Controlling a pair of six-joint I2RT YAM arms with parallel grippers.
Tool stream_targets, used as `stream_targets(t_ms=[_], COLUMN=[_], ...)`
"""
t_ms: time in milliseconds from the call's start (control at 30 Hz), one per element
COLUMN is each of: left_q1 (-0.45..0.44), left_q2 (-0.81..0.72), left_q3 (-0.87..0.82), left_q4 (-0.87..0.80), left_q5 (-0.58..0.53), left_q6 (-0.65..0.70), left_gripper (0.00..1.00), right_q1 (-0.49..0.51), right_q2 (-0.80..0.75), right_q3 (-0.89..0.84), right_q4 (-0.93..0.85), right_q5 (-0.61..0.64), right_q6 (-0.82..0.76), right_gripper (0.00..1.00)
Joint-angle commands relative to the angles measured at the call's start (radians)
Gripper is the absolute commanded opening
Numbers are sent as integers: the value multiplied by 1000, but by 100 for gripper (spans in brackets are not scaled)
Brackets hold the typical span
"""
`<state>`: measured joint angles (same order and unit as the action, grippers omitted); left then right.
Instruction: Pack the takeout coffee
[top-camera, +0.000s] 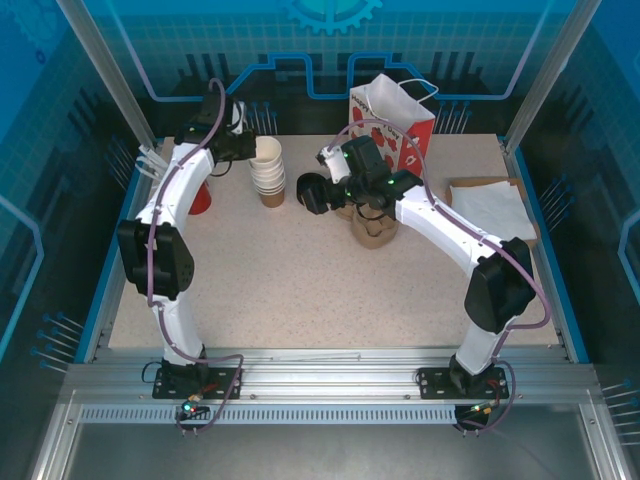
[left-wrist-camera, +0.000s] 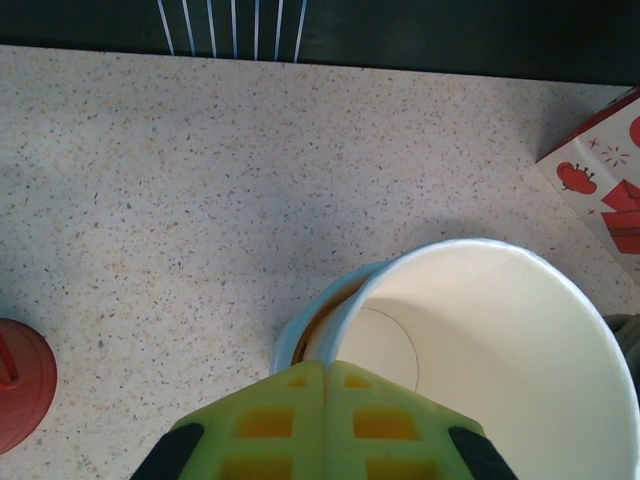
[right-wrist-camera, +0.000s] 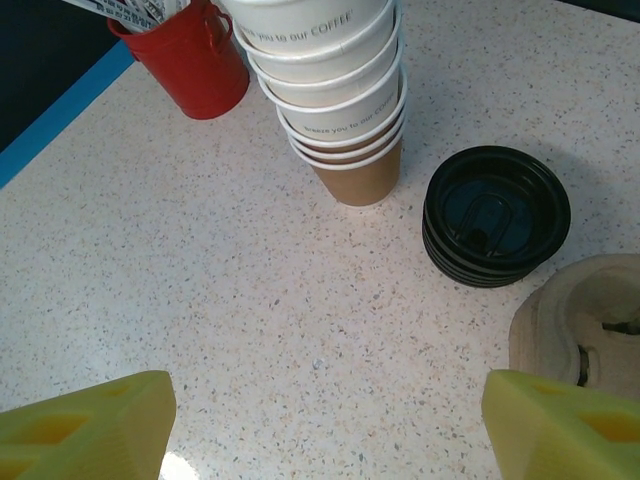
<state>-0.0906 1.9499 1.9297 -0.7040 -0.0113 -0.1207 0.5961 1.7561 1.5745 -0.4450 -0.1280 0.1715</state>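
The top cup will go down from my left gripper onto the bare table (top-camera: 321, 281), where I will set it in front of the black lids.
The takeout coffee is out of view. A stack of lidless white paper cups (top-camera: 268, 172) (right-wrist-camera: 335, 90) stands at the back left of the table. My left gripper (top-camera: 245, 147) (left-wrist-camera: 325, 365) is shut on the rim of the stack's top cup (left-wrist-camera: 490, 360), which sits tilted in the cup below it. My right gripper (top-camera: 312, 192) (right-wrist-camera: 325, 425) hangs open over bare table, just in front of the stack and left of a pile of loose black lids (right-wrist-camera: 495, 215). The strawberry-print bag (top-camera: 392, 125) (left-wrist-camera: 605, 190) stands open at the back.
A red bucket (top-camera: 200, 197) (right-wrist-camera: 190, 55) (left-wrist-camera: 20, 380) sits left of the cups. A cardboard cup holder (top-camera: 375, 232) (right-wrist-camera: 580, 320) lies under the right arm. White napkins (top-camera: 490, 208) lie at the right edge.
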Motion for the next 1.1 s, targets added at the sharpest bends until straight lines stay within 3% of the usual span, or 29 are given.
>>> stream_targets(t_ms=[0, 100, 267, 600, 833, 1067], left_q1=[5, 3, -50, -284, -479, -569], left_q2=[-94, -190, -409, -801, -810, -704], left_q3=[64, 44, -134, -788, -1027, -1083], left_q4=[-31, -16, 71, 297, 425, 478], left_q5=[12, 37, 20, -42, -118, -139], left_q6=[9, -20, -53, -168, -192, -212], left_gripper=[2, 2, 2, 3, 4, 6], right_q1=[17, 16, 5, -77, -104, -112], right_q2=[-51, -110, -234, -429, -406, -389], right_q3=[19, 19, -28, -256, -318, -347], right_q4=[-31, -41, -50, -25, -9, -12], right_q5=[-11, 16, 69, 132, 122, 137], right_q6=[-9, -17, -39, -37, -23, -28], right_gripper=[82, 82, 83, 84, 84, 84])
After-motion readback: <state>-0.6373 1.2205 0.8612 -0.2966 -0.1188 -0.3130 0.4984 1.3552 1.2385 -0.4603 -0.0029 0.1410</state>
